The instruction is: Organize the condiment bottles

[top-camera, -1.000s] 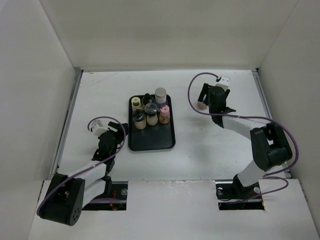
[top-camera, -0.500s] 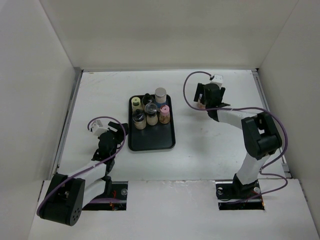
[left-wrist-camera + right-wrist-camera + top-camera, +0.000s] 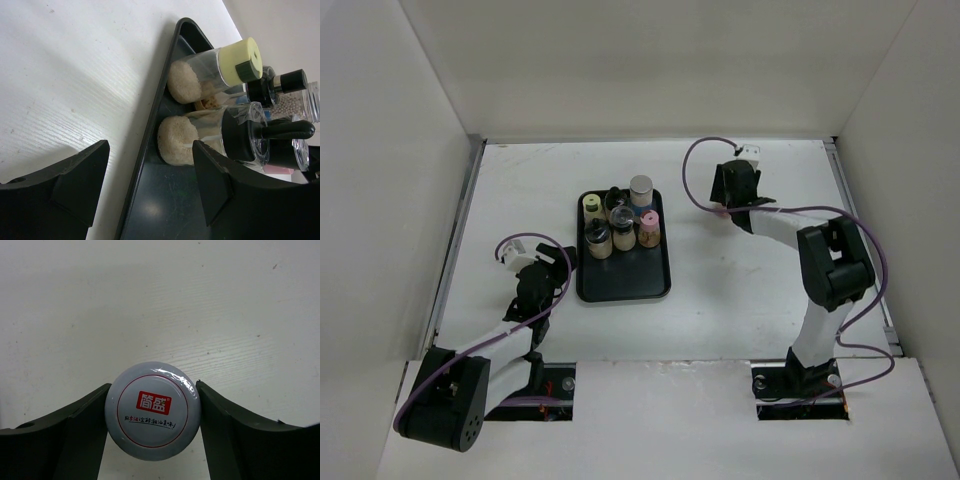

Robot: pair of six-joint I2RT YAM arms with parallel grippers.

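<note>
The grey-capped jar will go from my right gripper into the tray point(image 3: 603, 284), just in front of the jar nearest my left gripper.
Several condiment bottles stand at the back of a black tray point(image 3: 625, 275): a cream-capped one point(image 3: 590, 205), a black-capped one point(image 3: 613, 197), a taller silver one point(image 3: 641, 187), a pink-capped one point(image 3: 648, 222) and two tan jars point(image 3: 599, 238). My left gripper point(image 3: 555, 262) is open and empty at the tray's left rim; in the left wrist view point(image 3: 150, 180) its jaws straddle the rim point(image 3: 145, 150), with the cream-capped jar point(image 3: 240, 62) ahead. My right gripper point(image 3: 733, 190) is at the back right, shut on a grey-capped jar point(image 3: 153, 411) seen from above, fingers point(image 3: 85, 425) pressing both sides. This jar is partly hidden in the top view.
White walls enclose the table on the left, back and right. A purple cable point(image 3: 692, 175) loops beside the right wrist. The near half of the tray holds no bottles.
My right arm has swung toward the back and its gripper has turned over the lone jar, covering it in the top view. The left arm has not moved.
</note>
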